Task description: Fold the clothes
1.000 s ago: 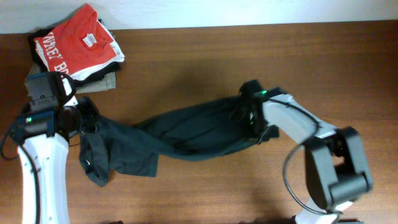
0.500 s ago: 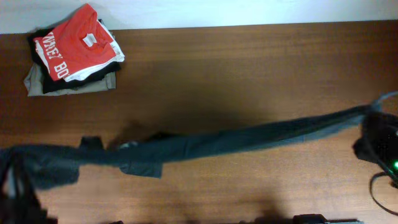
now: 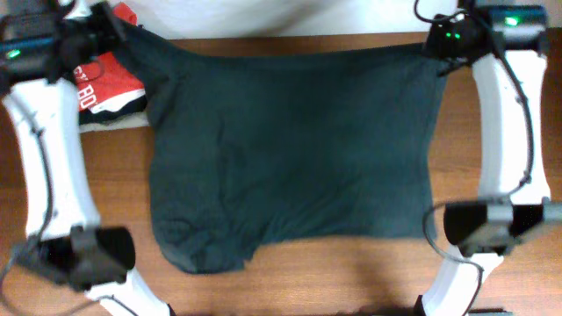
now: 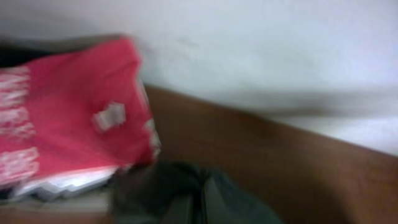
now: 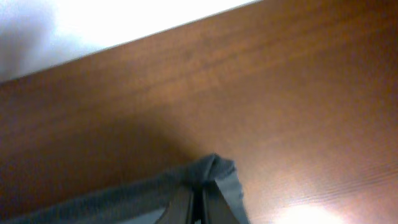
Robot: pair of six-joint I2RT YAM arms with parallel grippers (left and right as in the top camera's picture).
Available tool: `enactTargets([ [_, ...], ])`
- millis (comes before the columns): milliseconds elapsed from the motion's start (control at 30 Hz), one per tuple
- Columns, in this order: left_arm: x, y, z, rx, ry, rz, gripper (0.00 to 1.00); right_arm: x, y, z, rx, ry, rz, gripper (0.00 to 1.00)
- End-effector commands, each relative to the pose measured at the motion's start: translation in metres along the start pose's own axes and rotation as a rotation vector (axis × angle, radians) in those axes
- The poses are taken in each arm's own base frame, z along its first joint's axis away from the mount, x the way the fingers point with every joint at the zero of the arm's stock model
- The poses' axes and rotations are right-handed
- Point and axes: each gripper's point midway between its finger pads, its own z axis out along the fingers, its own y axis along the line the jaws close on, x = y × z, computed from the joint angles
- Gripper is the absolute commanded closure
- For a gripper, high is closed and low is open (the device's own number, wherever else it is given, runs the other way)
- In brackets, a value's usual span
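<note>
My right gripper will let go of the dark green shirt's corner on the brown table (image 3: 425, 95) towards the white wall.
A dark green shirt (image 3: 290, 149) hangs spread wide between my two grippers, held up high over the table. My left gripper (image 3: 112, 25) is shut on its top left corner, which shows blurred in the left wrist view (image 4: 186, 193). My right gripper (image 3: 439, 44) is shut on its top right corner, seen bunched in the right wrist view (image 5: 214, 177). The lower hem sags, with a rumpled sleeve at the lower left (image 3: 198, 250).
A stack of folded clothes with a red shirt (image 3: 105, 83) on top sits at the table's back left corner, also in the left wrist view (image 4: 62, 130). The brown wooden table (image 3: 351, 272) ends at a white wall behind.
The shirt was a stretched rope held high and wide between the arms. Both grippers have swung up and back, and the shirt now hangs open as a flat sheet.
</note>
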Motion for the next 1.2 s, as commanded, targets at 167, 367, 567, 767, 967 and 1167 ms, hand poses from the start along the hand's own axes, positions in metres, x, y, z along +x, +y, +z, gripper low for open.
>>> enactTargets([
  [167,0.117,-0.004,0.181,0.037,0.266,0.043,1.0,0.004,-0.058,0.075,0.106,0.077,0.139,0.96],
  [367,0.113,0.001,0.154,0.011,0.311,0.02,1.0,0.036,-0.082,0.097,0.119,0.2,0.165,0.96],
  [567,0.074,-0.019,0.065,-0.005,0.255,0.042,1.0,0.033,-0.044,0.097,-0.178,0.213,0.021,0.93],
  [767,0.141,0.013,0.034,-0.171,0.545,0.004,1.0,0.073,-0.038,0.118,-0.208,0.335,0.026,0.92],
  [967,0.233,0.033,0.057,-0.225,0.776,-0.003,1.0,0.094,-0.038,0.126,-0.196,0.394,0.023,0.87],
  [1167,0.243,0.053,0.049,-0.323,0.807,0.029,0.23,0.117,-0.039,0.128,-0.181,0.474,0.051,0.04],
])
